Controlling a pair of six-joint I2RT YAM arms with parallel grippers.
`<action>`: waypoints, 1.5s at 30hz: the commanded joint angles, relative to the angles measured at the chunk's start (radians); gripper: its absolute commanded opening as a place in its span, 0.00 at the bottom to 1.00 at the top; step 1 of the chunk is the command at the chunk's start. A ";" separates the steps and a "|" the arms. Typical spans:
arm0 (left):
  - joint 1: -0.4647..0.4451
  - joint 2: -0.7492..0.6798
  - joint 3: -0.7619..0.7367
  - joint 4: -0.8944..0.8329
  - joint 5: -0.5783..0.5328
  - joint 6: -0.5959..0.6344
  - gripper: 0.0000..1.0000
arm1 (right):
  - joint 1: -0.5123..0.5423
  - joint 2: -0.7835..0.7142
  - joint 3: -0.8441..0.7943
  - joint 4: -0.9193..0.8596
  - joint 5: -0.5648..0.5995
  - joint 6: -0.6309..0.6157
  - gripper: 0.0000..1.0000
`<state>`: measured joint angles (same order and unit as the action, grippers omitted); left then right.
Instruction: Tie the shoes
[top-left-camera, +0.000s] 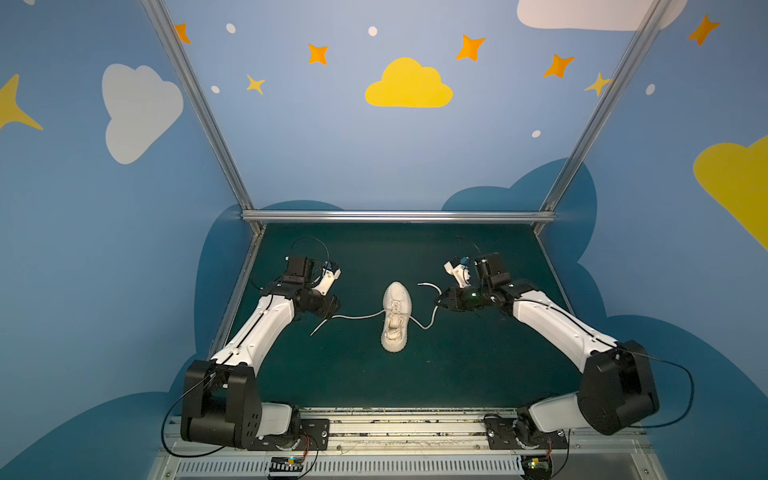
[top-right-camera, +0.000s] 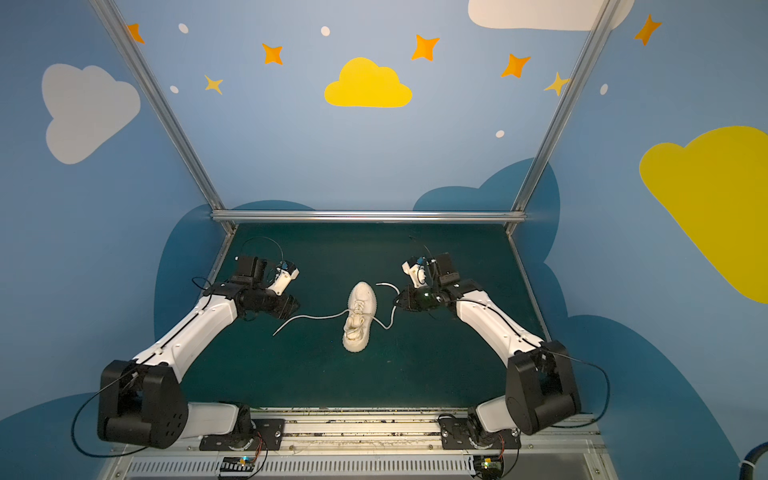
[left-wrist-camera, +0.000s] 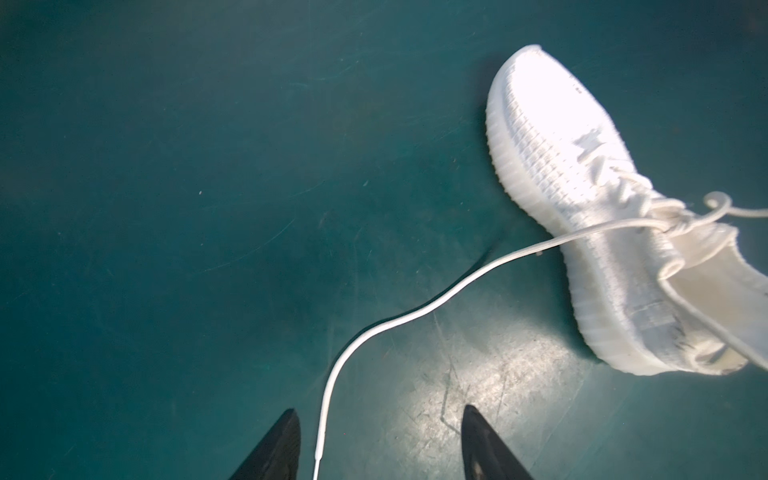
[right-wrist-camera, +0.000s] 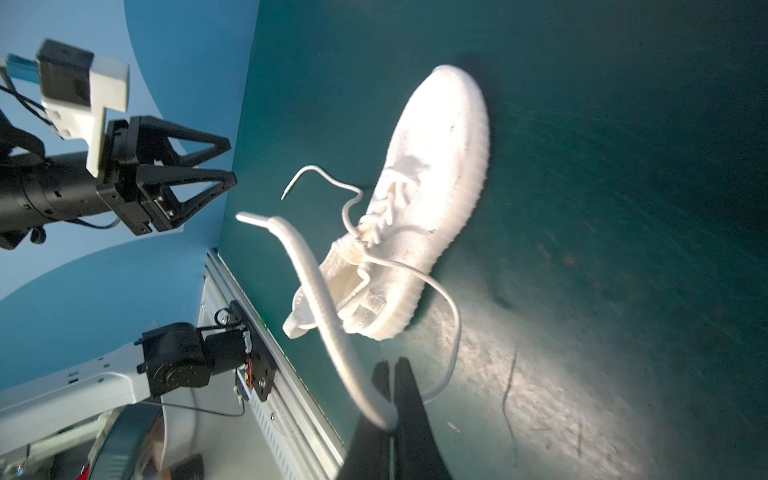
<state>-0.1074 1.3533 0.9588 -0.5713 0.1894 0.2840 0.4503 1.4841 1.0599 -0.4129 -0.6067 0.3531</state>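
My right gripper needs to release its lace on the mat (top-left-camera: 370, 300) (right-wrist-camera: 366, 137) between the toe of the shoe and my left gripper.
The cream knit shoe (top-left-camera: 396, 316) (top-right-camera: 359, 316) lies mid-mat, toe pointing to the back. Its left lace (top-left-camera: 353, 316) (left-wrist-camera: 415, 311) trails loose over the mat toward my left gripper (top-left-camera: 332, 309) (top-right-camera: 294, 307) (left-wrist-camera: 378, 415). That gripper is open; the lace end runs between its fingers, touching neither. My right gripper (top-left-camera: 441, 300) (top-right-camera: 397, 300) (right-wrist-camera: 392, 368) is shut on the right lace (top-left-camera: 432, 316) (right-wrist-camera: 316, 291), lifted off the mat beside the shoe (right-wrist-camera: 436, 166); the lace's free end curls past the jaws toward the back. The shoe (left-wrist-camera: 582, 187) also takes up the right side of the left wrist view.
A dark green mat (top-left-camera: 415, 374) covers the table. An aluminium rail (top-left-camera: 399, 216) bounds the back, and slanted posts rise at both back corners. Both arm bases sit on the front rail (top-left-camera: 399, 424). Blue painted walls close the sides.
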 joint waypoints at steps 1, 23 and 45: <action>-0.005 -0.030 -0.023 0.008 0.032 -0.017 0.64 | 0.059 0.086 0.098 -0.029 -0.002 -0.021 0.00; -0.010 -0.073 -0.072 0.032 0.031 -0.049 0.66 | 0.115 0.582 0.780 -0.388 0.106 -0.197 0.00; -0.011 -0.131 -0.092 0.011 0.024 -0.095 0.68 | 0.223 0.909 1.072 -0.322 -0.145 -0.320 0.00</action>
<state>-0.1143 1.2427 0.8711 -0.5449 0.2070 0.2039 0.6621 2.3581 2.1086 -0.7395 -0.7025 0.0292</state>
